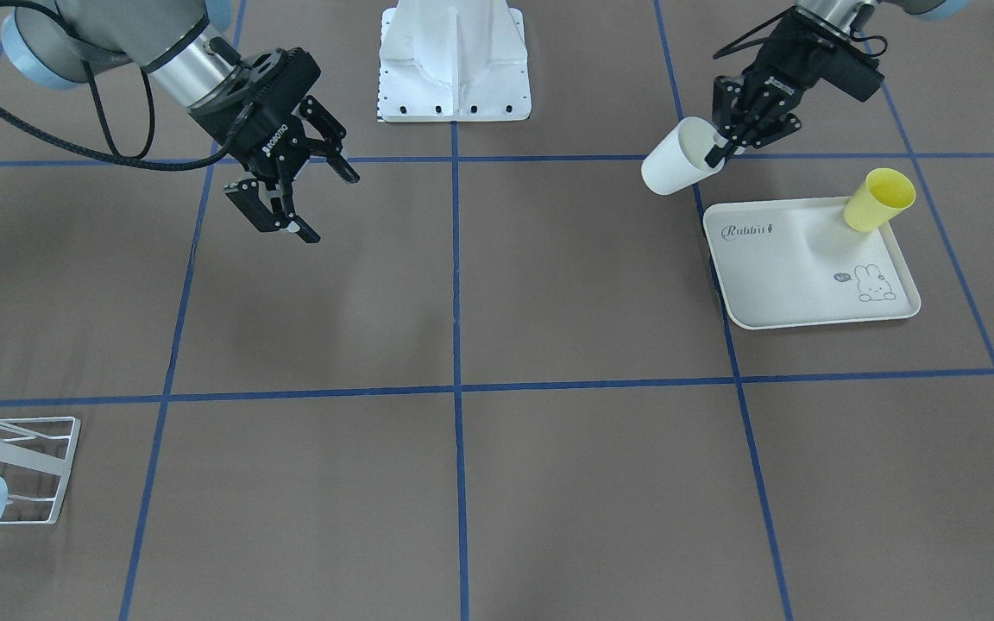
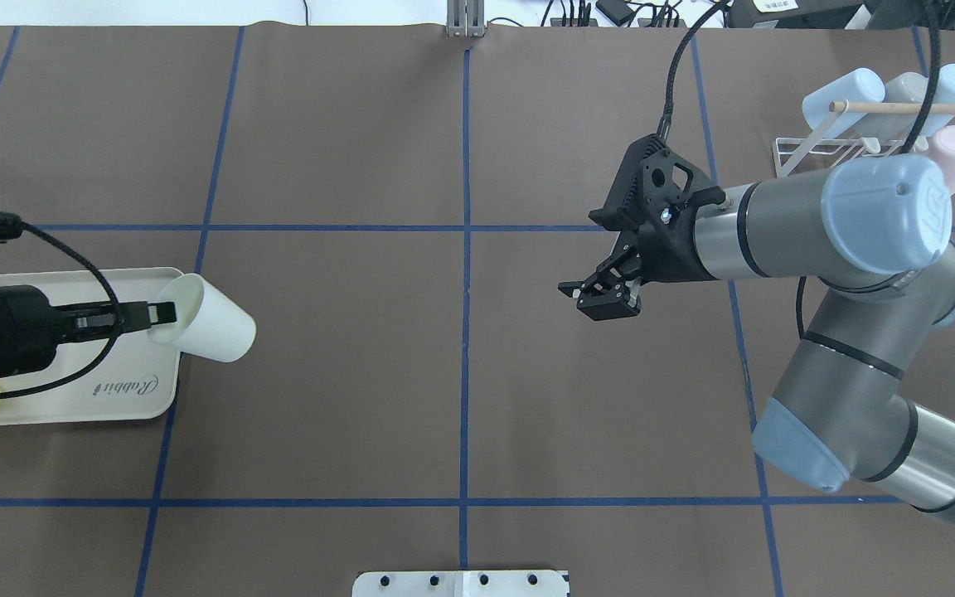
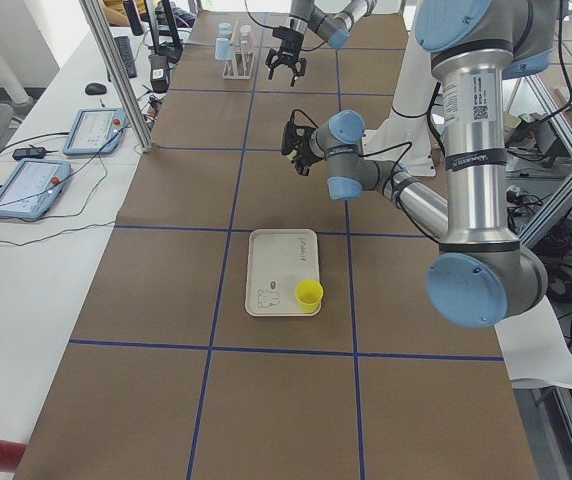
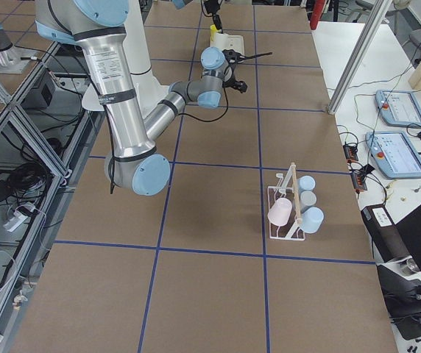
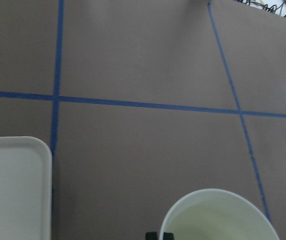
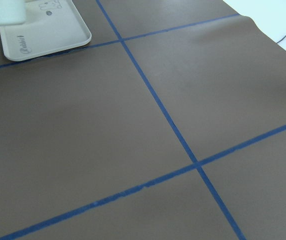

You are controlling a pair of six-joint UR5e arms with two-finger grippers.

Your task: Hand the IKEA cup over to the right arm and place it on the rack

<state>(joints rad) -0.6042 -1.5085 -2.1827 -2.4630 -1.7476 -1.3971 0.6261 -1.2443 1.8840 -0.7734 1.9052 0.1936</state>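
The robot's left gripper needs to release the IKEA cup into the right gripper at the front edge of the white robot base (image 1: 481, 110).
The IKEA cup (image 1: 676, 159) is white and hangs tilted above the table, just off the tray's corner. My left gripper (image 1: 715, 153) is shut on its rim, one finger inside the mouth; the overhead view shows the same grip (image 2: 158, 313) on the cup (image 2: 206, 328). Its rim (image 5: 218, 215) fills the bottom of the left wrist view. My right gripper (image 1: 327, 207) hovers open and empty over the table's middle right (image 2: 581, 300), well apart from the cup. The white wire rack (image 2: 826, 149) with its wooden rod stands at the far right (image 1: 31, 466).
A cream rabbit-print tray (image 1: 808, 267) lies below the left arm, with a yellow cup (image 1: 878, 200) on its corner. Pale blue, grey and pink cups (image 2: 954, 157) hang on the rack. The white robot base (image 1: 454, 69) stands at the table's edge.
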